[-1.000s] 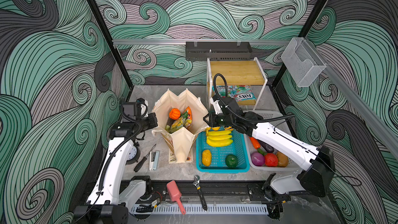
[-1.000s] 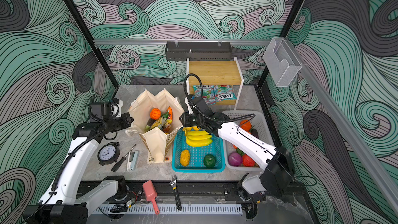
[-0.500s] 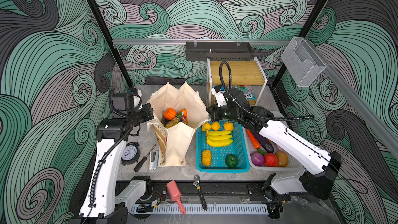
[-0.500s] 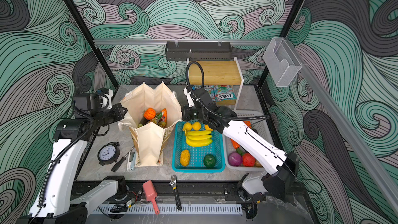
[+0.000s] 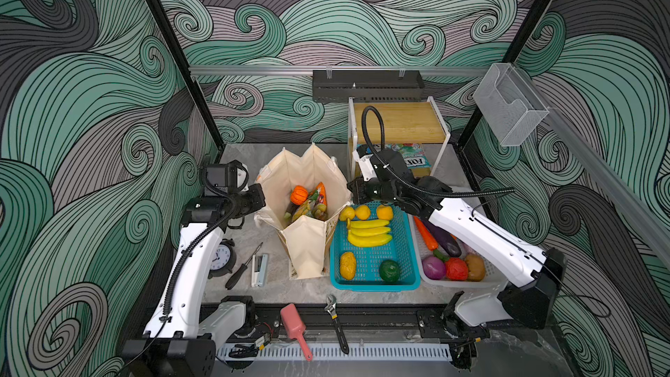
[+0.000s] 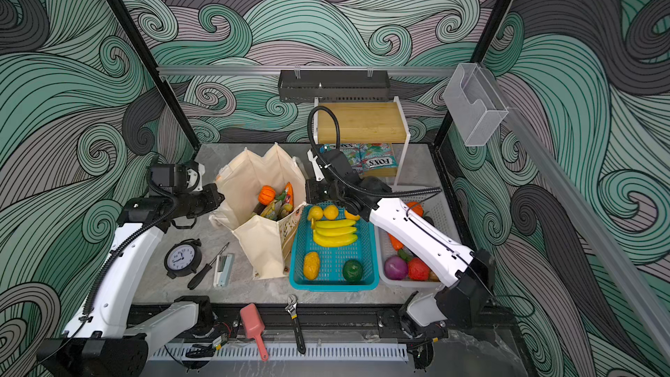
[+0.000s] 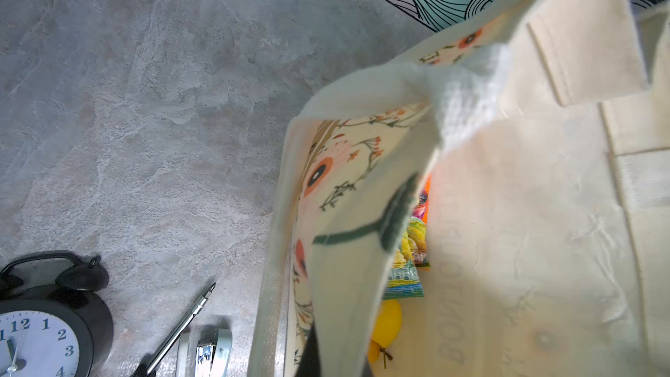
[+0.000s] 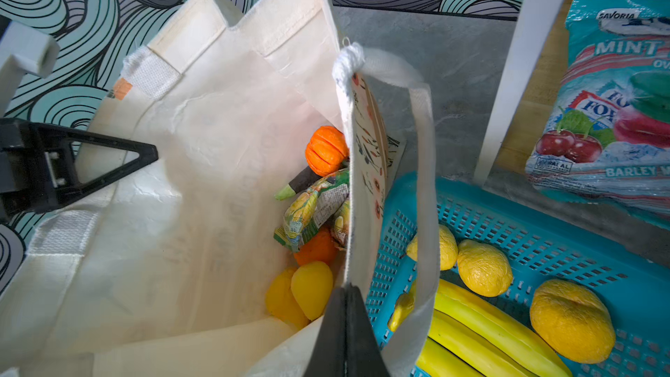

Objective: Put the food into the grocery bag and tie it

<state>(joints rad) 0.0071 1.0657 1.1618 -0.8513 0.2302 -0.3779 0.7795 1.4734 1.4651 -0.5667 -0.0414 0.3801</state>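
My left gripper needs to let go of the bag's rim it is pinching, since the white handle hangs outside, and take the handle point(image 7: 274, 237) before it ties the bag.
The grocery bag point(image 5: 308, 172) point(image 6: 253, 175), a cream tote with floral print, stands open at the table's middle. Inside it lies the food: a ribbed orange fruit point(image 8: 326, 150), a green candy packet point(image 8: 311, 208), an orange point(image 8: 315, 250) and yellow fruit point(image 8: 311, 293) point(image 7: 388, 320). My left gripper point(image 5: 261, 197) point(image 7: 337, 364) is shut on the bag's left rim. At the bag's right rim, my right gripper point(image 5: 351, 190) point(image 8: 346, 320) is shut on the fabric beside the white handle point(image 8: 422, 175). Both rims are held up and apart.
A teal basket point(image 5: 409, 248) with bananas and lemons touches the bag's right side. A white basket point(image 5: 486, 273) of vegetables sits beyond it. More candy packets point(image 8: 616, 103) lie under the wooden shelf point(image 5: 398, 128). Left of the bag lie a clock point(image 5: 221, 259), a screwdriver point(image 5: 243, 266) and a stapler point(image 5: 260, 270).
My right gripper has shut on the bag's right rim. Both grippers have risen with the rims, so the bag stands a little higher than a second ago.
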